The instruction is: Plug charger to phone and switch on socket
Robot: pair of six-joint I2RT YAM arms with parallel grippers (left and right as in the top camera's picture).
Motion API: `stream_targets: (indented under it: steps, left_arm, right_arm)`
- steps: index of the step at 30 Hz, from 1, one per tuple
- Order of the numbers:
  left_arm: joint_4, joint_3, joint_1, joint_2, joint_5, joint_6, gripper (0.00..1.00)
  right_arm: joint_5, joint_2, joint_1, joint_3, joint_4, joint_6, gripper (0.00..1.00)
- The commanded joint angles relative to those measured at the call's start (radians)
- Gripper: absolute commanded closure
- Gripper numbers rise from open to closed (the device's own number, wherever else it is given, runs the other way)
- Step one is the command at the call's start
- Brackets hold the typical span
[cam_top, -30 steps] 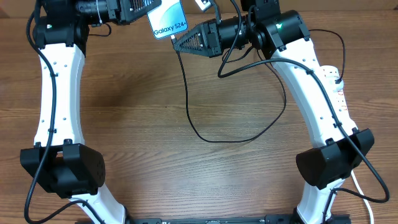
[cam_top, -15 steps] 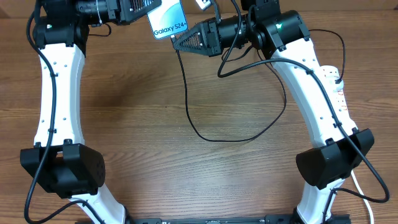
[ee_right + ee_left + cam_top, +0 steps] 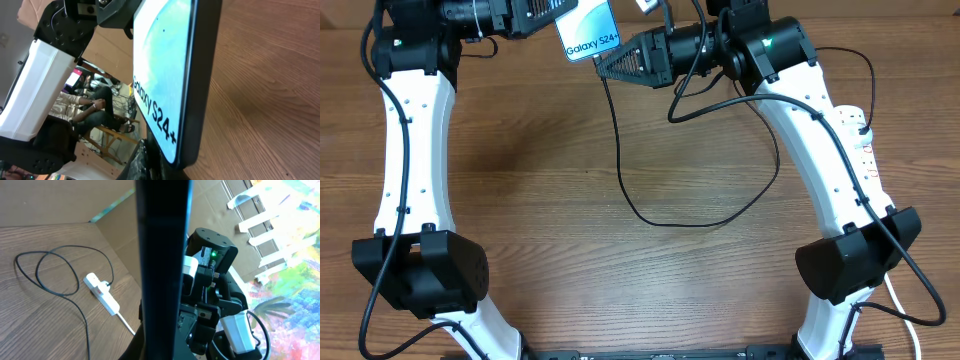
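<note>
Next, my left gripper sets the phone down on the table (image 3: 636, 142), with the cable still plugged into its bottom end.
My left gripper (image 3: 548, 12) is shut on the phone (image 3: 592, 30) and holds it off the table at the far edge, "Galaxy S24+" screen up. In the left wrist view its dark edge (image 3: 162, 255) fills the middle. My right gripper (image 3: 605, 68) is shut on the charger's connector tip at the phone's lower edge (image 3: 160, 70); the tip itself is hidden between the fingers (image 3: 160, 167). The black charger cable (image 3: 622, 170) hangs from there and loops across the table toward the white socket (image 3: 861, 125) on the right. Its white plug (image 3: 106, 284) sits in the socket (image 3: 102, 294).
The right arm's white link (image 3: 820, 150) covers part of the socket. A thick white cord (image 3: 127, 325) leaves the socket toward the table edge. Cardboard walls (image 3: 60, 200) stand behind the table. The cable loop (image 3: 75, 305) lies on the wood.
My right gripper has shifted slightly left and up toward the phone's lower edge. The left gripper and phone have stayed put.
</note>
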Motion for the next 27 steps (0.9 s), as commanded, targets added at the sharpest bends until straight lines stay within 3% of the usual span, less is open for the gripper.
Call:
stream_targets:
  steps: [1,5,8,9,15,18,20,24,26,27]
  left_arm:
    - [-0.005,0.017,-0.002,-0.006,0.068,0.012,0.96]
    - [-0.006,0.017,-0.004,-0.006,0.070,0.012,0.96]
    - [-0.006,0.017,-0.004,-0.006,0.064,0.013,0.96]
    - [-0.005,0.017,-0.004,-0.006,0.055,0.013,0.96]
    - [-0.006,0.017,-0.002,-0.006,-0.009,0.038,0.96]
    - [-0.046,0.016,-0.002,-0.006,-0.086,0.077,0.96]
    - [-0.142,0.016,-0.003,-0.006,-0.164,0.179,0.96]
    - [-0.484,0.011,-0.011,-0.006,-0.473,0.375,0.96]
    - [-0.626,-0.023,-0.041,0.003,-0.624,0.466,0.96]
    - [-0.644,-0.039,-0.053,0.010,-0.622,0.490,0.96]
  right_arm:
    - [0.048,-0.041,-0.007,0.005,0.036,0.026,0.96]
    - [0.048,-0.041,-0.007,0.005,0.088,0.076,0.94]
    - [0.048,-0.041,-0.007,0.005,0.071,0.075,0.68]
    - [0.048,-0.041,-0.007,0.005,0.059,0.075,0.55]
    - [0.048,-0.041,-0.008,0.005,0.003,0.071,0.33]
    - [0.049,-0.041,-0.023,0.005,-0.063,0.067,0.30]
    - [0.050,-0.041,-0.042,0.005,-0.100,0.067,0.28]
    - [0.150,-0.042,-0.105,0.005,-0.225,0.068,0.21]
    - [0.302,-0.042,-0.152,0.005,-0.325,0.068,0.00]
    - [0.363,-0.042,-0.170,0.005,-0.367,0.068,0.00]
